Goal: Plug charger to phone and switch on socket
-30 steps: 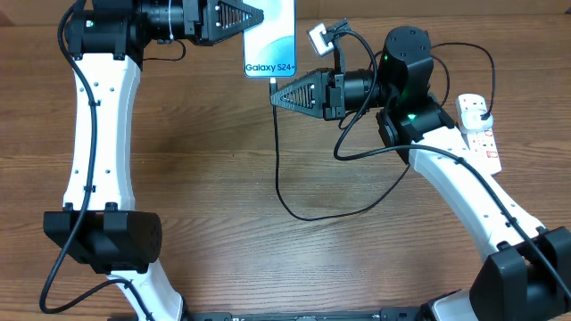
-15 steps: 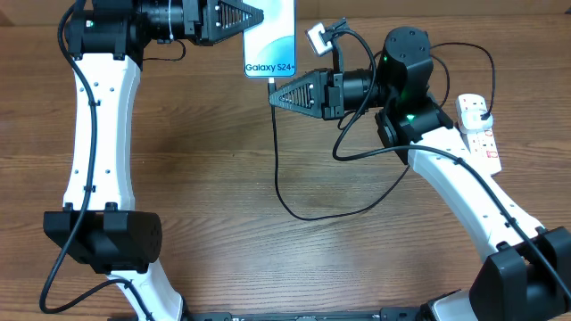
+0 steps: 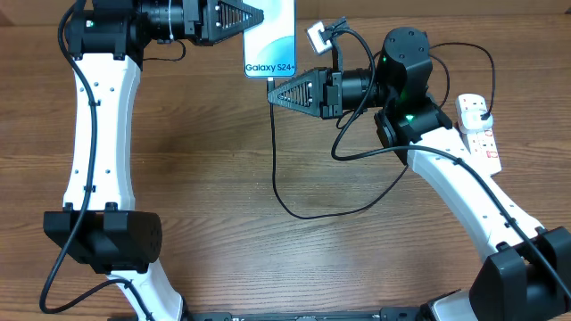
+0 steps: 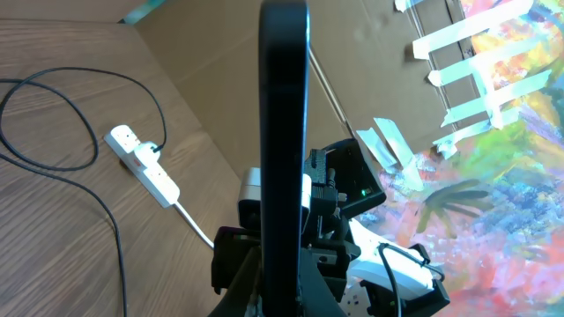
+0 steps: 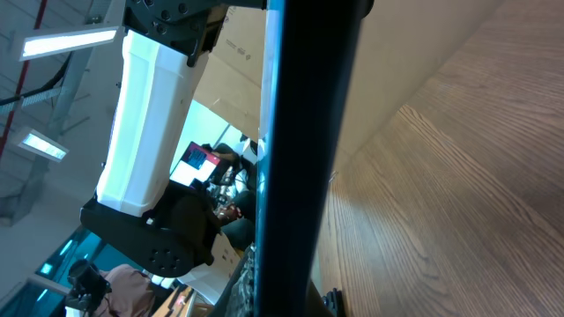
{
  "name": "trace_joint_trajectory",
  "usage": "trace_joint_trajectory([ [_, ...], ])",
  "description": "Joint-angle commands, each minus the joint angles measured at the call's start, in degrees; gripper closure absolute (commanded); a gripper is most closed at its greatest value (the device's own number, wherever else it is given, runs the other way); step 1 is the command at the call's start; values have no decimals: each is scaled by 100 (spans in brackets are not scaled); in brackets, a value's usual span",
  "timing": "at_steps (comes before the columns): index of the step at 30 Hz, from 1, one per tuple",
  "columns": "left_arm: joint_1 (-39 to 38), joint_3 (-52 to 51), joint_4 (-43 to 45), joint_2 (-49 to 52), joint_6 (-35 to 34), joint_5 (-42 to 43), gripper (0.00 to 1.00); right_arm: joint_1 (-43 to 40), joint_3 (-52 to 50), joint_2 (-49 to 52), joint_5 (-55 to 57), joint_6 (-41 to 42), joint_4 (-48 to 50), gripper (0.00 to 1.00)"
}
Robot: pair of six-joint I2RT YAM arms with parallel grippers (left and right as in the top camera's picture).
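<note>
My left gripper should set the phone free on the bare table (image 3: 285, 154) beside the black cable, at a spot just nearer than my right gripper.
My left gripper (image 3: 260, 20) is shut on the phone (image 3: 270, 40) and holds it flat at the far middle, lit screen up, the "Galaxy S24" edge toward me. In the left wrist view the phone (image 4: 284, 132) is an edge-on dark slab between the fingers (image 4: 284, 286). My right gripper (image 3: 272, 92) is shut on the tip end of the charger (image 3: 277, 178), right at the phone's near edge. The plug tip itself just shows between the fingertips and the phone. The black cable loops across the table to the socket (image 3: 479, 129) at the right, where its white plug sits. The right wrist view shows the phone (image 5: 308, 132) edge-on above the jaws (image 5: 300, 295).
The socket (image 4: 145, 163) and cable loops (image 4: 110, 229) also show in the left wrist view. The right arm's own black cables hang near its wrist (image 3: 357, 143). A cardboard wall (image 4: 220, 79) stands behind the table's far edge.
My right gripper has edged slightly left under the phone's near edge, and the cable loop shifted a little with it. The left arm and the phone have not moved.
</note>
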Motion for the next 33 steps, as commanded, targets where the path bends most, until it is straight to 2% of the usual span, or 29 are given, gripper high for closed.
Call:
trace_joint_trajectory([
  [1, -22, 96, 37, -22, -61, 275, 96, -15, 96, -101, 146, 22, 68, 96],
  [29, -22, 96, 15, -22, 33, 398, 96, -83, 96, -101, 291, 341, 431, 96],
  [30, -22, 96, 15, -22, 35, 396, 96, -83, 96, -101, 291, 341, 428, 95],
  [31, -22, 96, 15, -22, 37, 367, 96, -81, 96, -101, 289, 343, 422, 81],
  [33, -22, 96, 15, -22, 31, 232, 96, -81, 96, -101, 286, 345, 402, 66],
])
